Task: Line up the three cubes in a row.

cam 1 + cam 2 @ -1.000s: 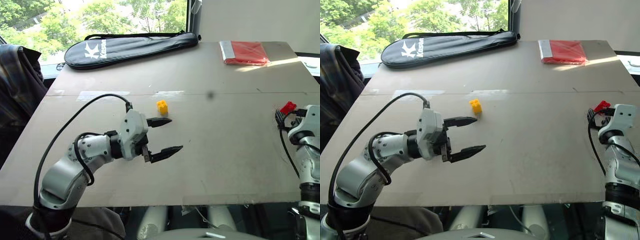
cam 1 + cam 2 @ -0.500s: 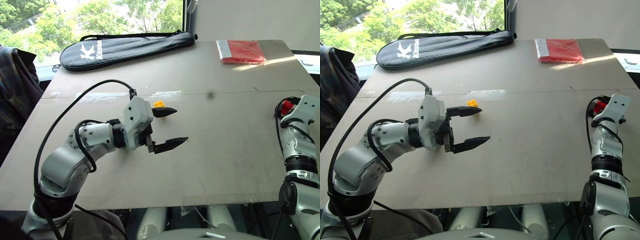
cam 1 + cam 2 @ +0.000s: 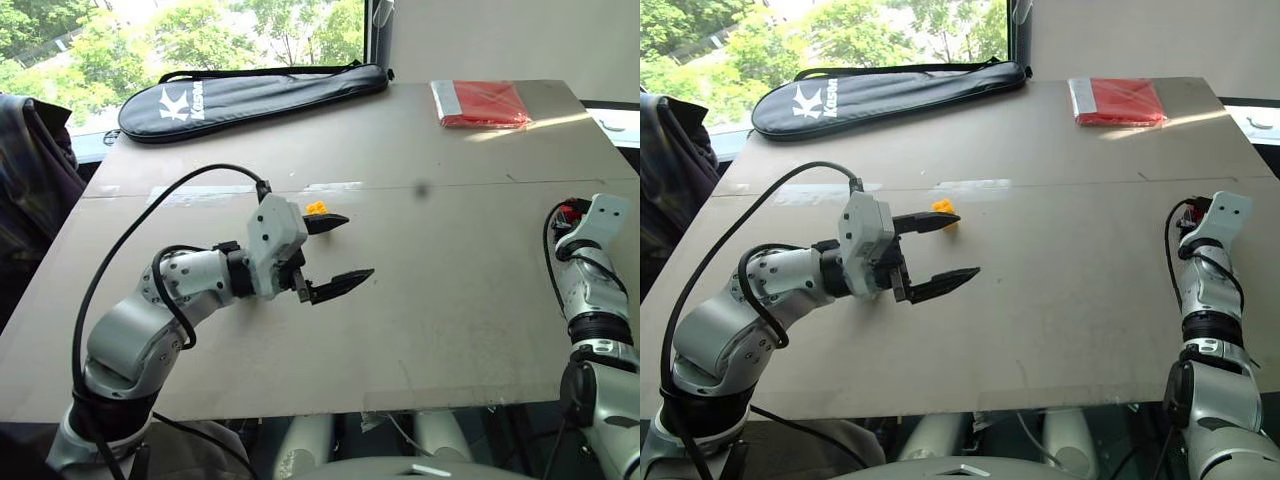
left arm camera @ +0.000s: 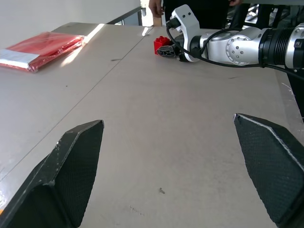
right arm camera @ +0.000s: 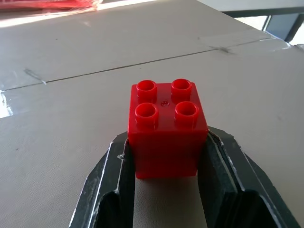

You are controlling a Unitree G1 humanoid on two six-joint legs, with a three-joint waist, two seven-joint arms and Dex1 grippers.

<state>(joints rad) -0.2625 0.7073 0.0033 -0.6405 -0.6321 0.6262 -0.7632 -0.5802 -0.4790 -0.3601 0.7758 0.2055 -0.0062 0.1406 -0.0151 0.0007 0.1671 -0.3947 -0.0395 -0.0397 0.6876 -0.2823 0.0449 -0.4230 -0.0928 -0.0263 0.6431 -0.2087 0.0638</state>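
My right gripper is to release the red cube on the bare table (image 3: 453, 270), at a spot a little beyond the open fingertips of my left gripper.
A red cube (image 5: 166, 126) with four studs stands on the table near its right edge, and my right gripper (image 5: 167, 142) is shut on it, one black finger against each side. The left wrist view shows that same red cube (image 4: 161, 43) in the far gripper's fingers. A yellow cube (image 3: 317, 208) sits near the table's middle, partly hidden behind the upper finger of my left gripper (image 3: 356, 248). That gripper hovers open and empty just in front of the yellow cube, pointing to the right.
A black racket bag (image 3: 250, 95) lies along the table's far edge and a flat red packet (image 3: 483, 103) sits at the far right corner. A dark jacket (image 3: 30, 180) hangs beside the left edge. A person (image 4: 199, 7) stands beyond the right edge.
My right gripper has pushed forward and shut on the red cube. The left arm has moved a little forward, still open.
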